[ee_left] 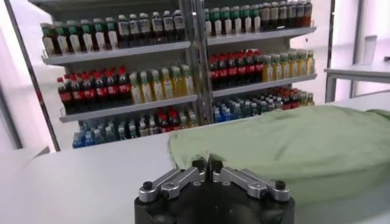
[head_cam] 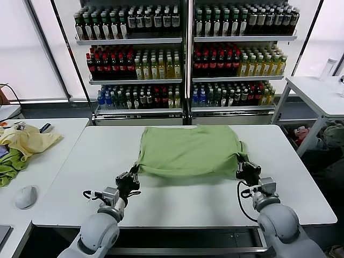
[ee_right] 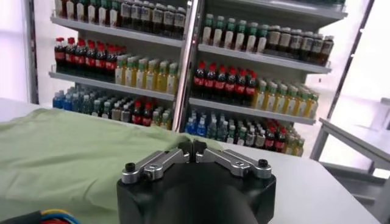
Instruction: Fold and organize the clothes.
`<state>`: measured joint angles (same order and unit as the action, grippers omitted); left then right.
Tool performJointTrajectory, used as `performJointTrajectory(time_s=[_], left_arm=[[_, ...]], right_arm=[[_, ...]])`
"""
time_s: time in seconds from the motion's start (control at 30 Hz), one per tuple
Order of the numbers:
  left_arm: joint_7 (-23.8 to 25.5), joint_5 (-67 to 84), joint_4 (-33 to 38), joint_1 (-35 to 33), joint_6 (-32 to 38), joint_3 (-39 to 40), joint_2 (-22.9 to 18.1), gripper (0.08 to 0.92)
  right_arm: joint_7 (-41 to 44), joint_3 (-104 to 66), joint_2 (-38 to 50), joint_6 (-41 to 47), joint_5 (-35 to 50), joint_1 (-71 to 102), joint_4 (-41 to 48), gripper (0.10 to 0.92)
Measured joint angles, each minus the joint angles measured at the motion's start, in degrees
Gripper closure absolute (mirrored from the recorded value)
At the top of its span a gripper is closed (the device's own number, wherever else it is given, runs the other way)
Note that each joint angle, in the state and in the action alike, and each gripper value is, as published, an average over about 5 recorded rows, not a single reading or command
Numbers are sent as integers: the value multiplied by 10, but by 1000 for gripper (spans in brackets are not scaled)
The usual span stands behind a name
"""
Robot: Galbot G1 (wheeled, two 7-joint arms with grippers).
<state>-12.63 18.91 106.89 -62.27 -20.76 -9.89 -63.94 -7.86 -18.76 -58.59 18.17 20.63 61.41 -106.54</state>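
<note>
The shirt's far edge lies along the table's back, so my grippers should lower the shirt's near edge, retake that edge's corners [head_cam: 142, 167] and drag the shirt closer before folding.
The light green shirt [head_cam: 188, 150] lies spread on the white table [head_cam: 80, 177], plain side up, its print hidden. My left gripper [head_cam: 134, 171] is shut on the shirt's near left corner. My right gripper [head_cam: 243, 164] is shut on its near right corner. In the left wrist view the fingers [ee_left: 206, 164] meet with the green fabric [ee_left: 292, 146] pinched between them. In the right wrist view the gripper [ee_right: 194, 147] is closed on the cloth edge [ee_right: 73, 152]. Both near corners are lifted slightly off the table.
A drinks shelf [head_cam: 183, 54] stands behind the table. On a side table to the left lie a pale yellow garment [head_cam: 29, 141], a darker green cloth [head_cam: 11, 169] and a mouse [head_cam: 25, 196]. Another white table [head_cam: 317, 94] stands at the right.
</note>
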Motion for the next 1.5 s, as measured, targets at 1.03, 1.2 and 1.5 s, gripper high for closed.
performJointTrajectory(time_s=[1.03, 1.2, 1.5], left_arm=[[-27, -46, -140, 94, -7, 47, -28, 623], [-30, -44, -122, 70, -6, 36, -28, 476], [-33, -23, -115, 54, -10, 35, -35, 224]], right_arm=[[14, 57, -31, 16, -39, -91, 115, 569], [13, 33, -25, 16, -35, -62, 96, 431], [5, -24, -13, 32, -6, -8, 71, 216]])
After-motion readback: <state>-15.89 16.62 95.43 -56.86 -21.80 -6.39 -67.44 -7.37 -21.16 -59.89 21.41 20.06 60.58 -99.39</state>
